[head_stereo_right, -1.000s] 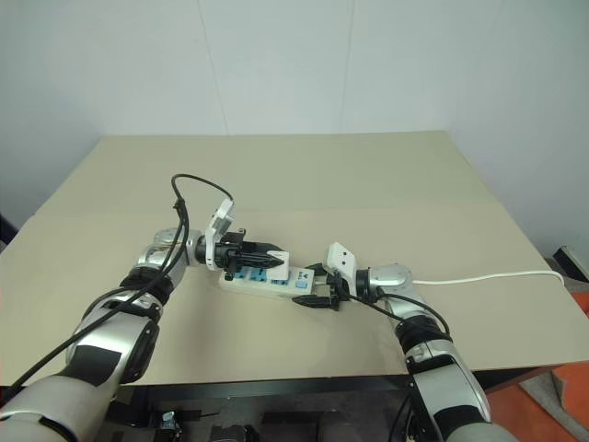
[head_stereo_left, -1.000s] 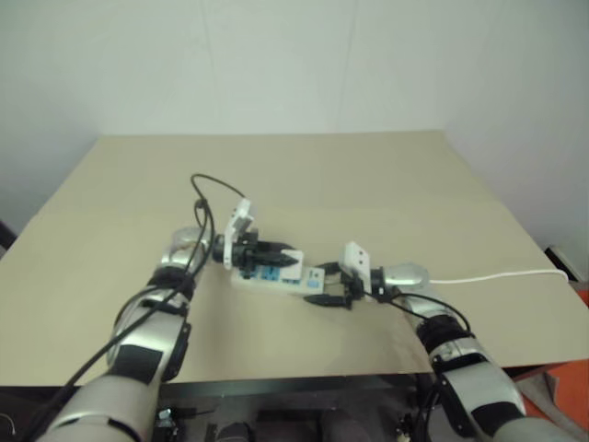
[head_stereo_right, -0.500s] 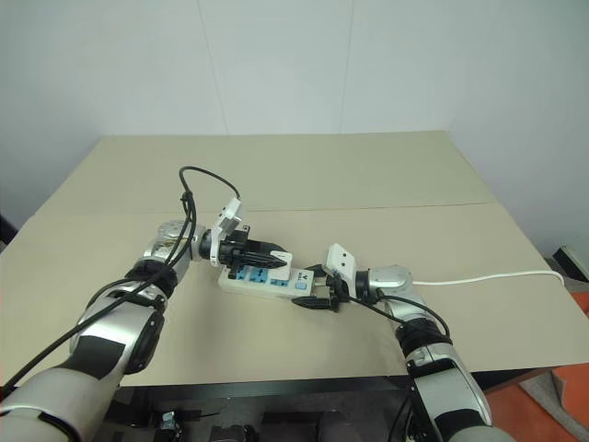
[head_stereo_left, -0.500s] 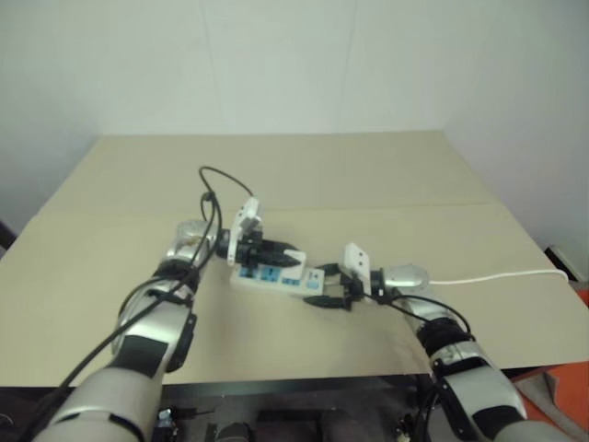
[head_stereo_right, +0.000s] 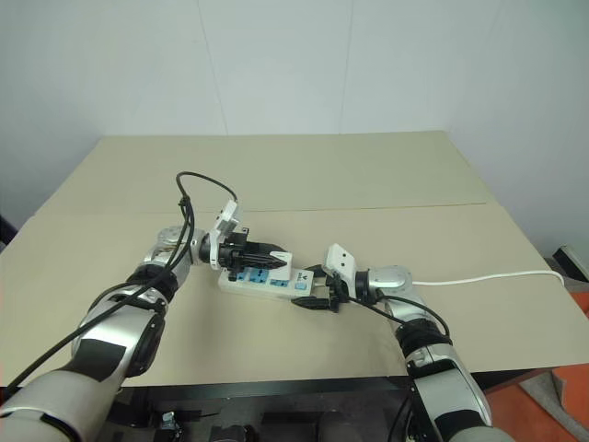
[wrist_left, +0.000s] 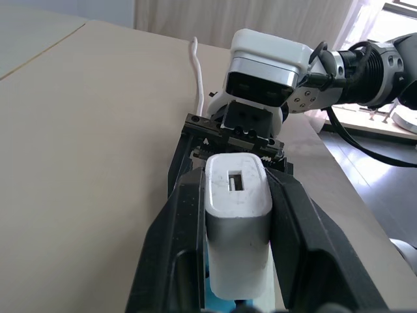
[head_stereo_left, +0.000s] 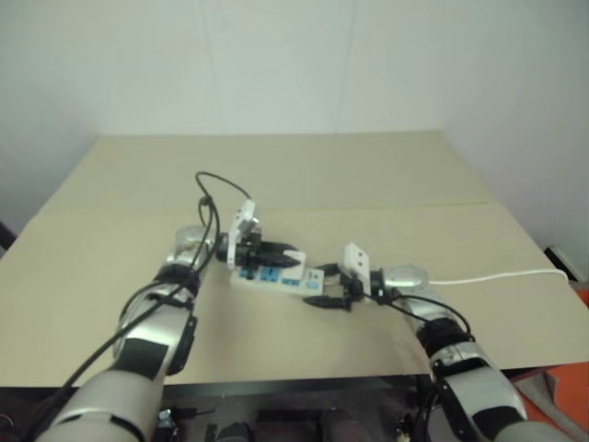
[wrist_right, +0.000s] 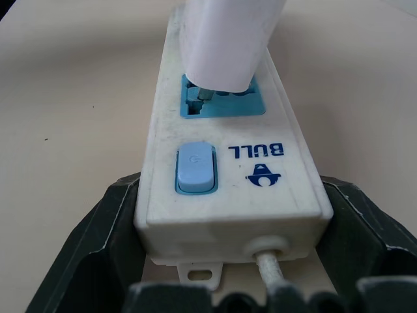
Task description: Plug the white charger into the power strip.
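Note:
I should release the white charger from my left gripper in the power strip's blue socket [head_stereo_left: 290,278] nearest my right gripper.
The white charger [wrist_left: 238,222] is clamped between the black fingers of my left gripper [head_stereo_right: 276,259], which is shut on it. It hangs just over the power strip [head_stereo_right: 262,281], a white bar lying on the table. In the right wrist view the charger [wrist_right: 225,39] leans over the blue socket next to the switch [wrist_right: 195,168], with a metal prong at the socket face. My right gripper [head_stereo_right: 313,299] is shut on the strip's cable end [wrist_right: 228,215], one finger [wrist_right: 117,215] on each side. How deep the prongs sit is hidden.
The strip's thin white cable [head_stereo_right: 488,276] runs off to the right across the tan table [head_stereo_right: 368,184]. A black cable [head_stereo_right: 198,198] loops above my left wrist. The table's near edge [head_stereo_right: 276,379] lies close below both arms.

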Robot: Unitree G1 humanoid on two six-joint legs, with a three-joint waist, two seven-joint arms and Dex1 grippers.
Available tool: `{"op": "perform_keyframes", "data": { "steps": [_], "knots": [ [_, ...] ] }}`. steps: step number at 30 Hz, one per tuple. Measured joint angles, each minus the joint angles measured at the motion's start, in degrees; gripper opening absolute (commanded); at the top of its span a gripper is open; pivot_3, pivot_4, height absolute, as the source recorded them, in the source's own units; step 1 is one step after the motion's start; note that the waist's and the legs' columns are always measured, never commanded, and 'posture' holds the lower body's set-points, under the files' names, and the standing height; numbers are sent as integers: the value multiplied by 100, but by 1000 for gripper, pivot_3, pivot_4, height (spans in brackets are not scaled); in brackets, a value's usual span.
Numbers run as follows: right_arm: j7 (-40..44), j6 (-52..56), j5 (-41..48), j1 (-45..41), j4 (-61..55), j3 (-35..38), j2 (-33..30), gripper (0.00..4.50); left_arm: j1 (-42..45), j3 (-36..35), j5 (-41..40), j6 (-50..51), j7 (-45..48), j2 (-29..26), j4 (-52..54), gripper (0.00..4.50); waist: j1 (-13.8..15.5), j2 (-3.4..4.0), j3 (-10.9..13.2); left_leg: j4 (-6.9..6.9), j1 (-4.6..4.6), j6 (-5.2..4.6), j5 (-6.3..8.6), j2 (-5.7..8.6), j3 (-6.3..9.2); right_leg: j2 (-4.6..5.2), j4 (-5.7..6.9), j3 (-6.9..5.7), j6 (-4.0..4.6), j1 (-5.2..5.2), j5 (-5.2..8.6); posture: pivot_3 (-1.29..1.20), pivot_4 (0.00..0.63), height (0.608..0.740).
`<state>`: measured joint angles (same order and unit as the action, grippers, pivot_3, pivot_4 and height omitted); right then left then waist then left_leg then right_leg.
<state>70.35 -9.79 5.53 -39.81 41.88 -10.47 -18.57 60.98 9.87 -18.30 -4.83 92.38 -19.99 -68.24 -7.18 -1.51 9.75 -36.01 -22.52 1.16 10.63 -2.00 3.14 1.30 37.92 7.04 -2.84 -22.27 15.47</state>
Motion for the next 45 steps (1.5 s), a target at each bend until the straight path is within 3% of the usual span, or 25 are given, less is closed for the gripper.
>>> {"op": "perform_keyframes", "data": {
  "steps": [18,35,45],
  "knots": [
    [-26,-1,-41,27,-33,-11,70,3422,-125,634,-452,-57,-13,-203,275,999,-24,-2,-2,4,11,0,0,-2,-1,-4,3,4,-1,3,1,0,150,740],
    [-40,-6,-43,50,-63,-25,101,3422,-378,898,-579,-1022,0,-344,295,999,-27,-4,-4,8,17,0,0,-3,-1,-6,4,7,0,4,1,0,150,740],
    [-138,5,-84,107,-79,-24,105,3422,-337,893,-94,-1810,0,-345,201,999,-3,-2,-40,7,33,0,0,-2,-1,-6,4,7,1,21,2,0,150,740]
  ]
}}
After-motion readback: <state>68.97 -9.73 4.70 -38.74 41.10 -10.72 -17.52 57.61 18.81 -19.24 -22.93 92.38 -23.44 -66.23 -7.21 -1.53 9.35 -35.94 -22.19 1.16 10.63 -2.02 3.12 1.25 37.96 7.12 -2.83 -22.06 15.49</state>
